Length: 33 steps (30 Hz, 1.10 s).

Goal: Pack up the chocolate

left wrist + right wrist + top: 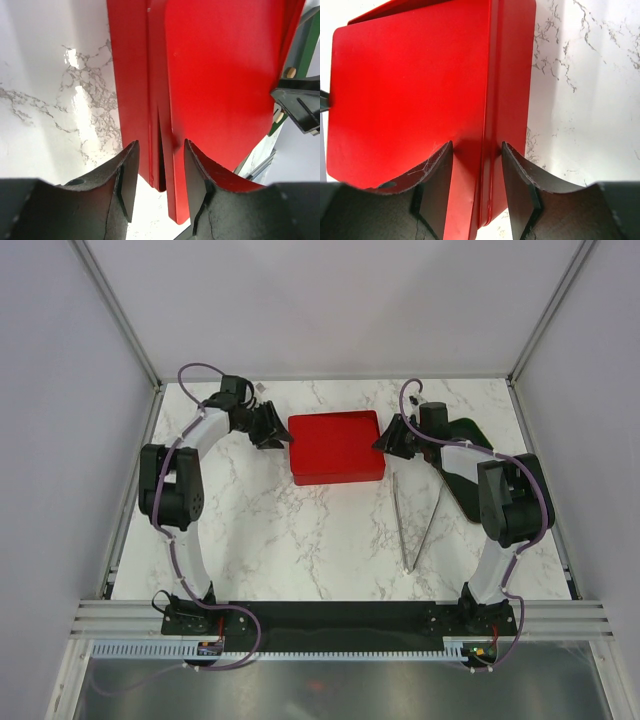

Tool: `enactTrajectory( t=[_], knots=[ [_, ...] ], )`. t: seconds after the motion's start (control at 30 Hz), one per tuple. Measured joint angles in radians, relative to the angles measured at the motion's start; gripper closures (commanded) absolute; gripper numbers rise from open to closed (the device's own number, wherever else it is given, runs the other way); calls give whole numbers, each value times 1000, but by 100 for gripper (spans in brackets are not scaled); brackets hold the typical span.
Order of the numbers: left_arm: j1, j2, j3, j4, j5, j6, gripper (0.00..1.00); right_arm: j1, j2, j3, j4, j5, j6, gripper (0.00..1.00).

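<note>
The lid is too close to my base and leaves the red box's far edge open. Next, my left gripper closes at the lid's side edge, and the lid should move away from my base.
The red box (335, 447) lies not quite shut under its lid at the back middle of the table, with its far edge still open. It fills the left wrist view (220, 75) and the right wrist view (410, 90). A few chocolates show on the green tray past the box in the left wrist view. My left gripper (281, 431) is at the box's left edge, and its open jaws (160, 167) straddle the rim where a thin gap shows between lid and base. My right gripper (386, 439) is at the box's right edge, and its open jaws (477, 170) straddle the lid's rim and side wall.
Long metal tweezers (415, 525) lie on the marble table (300, 540) to the right of the middle. A dark mat (466, 432) lies at the back right under my right arm. White walls stand on three sides.
</note>
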Motion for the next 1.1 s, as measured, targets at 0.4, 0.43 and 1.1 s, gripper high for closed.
enactTrajectory(
  t=[0.4, 0.43, 1.1],
  knots=[
    [3, 0, -1, 2, 42, 15, 62, 0, -5, 16, -34, -1, -6, 48],
    [3, 3, -1, 2, 43, 15, 67, 0, -6, 17, -37, -1, -6, 47],
    [10, 40, 0, 8, 74, 15, 85, 0, -31, 54, -56, -24, -13, 50]
  ],
)
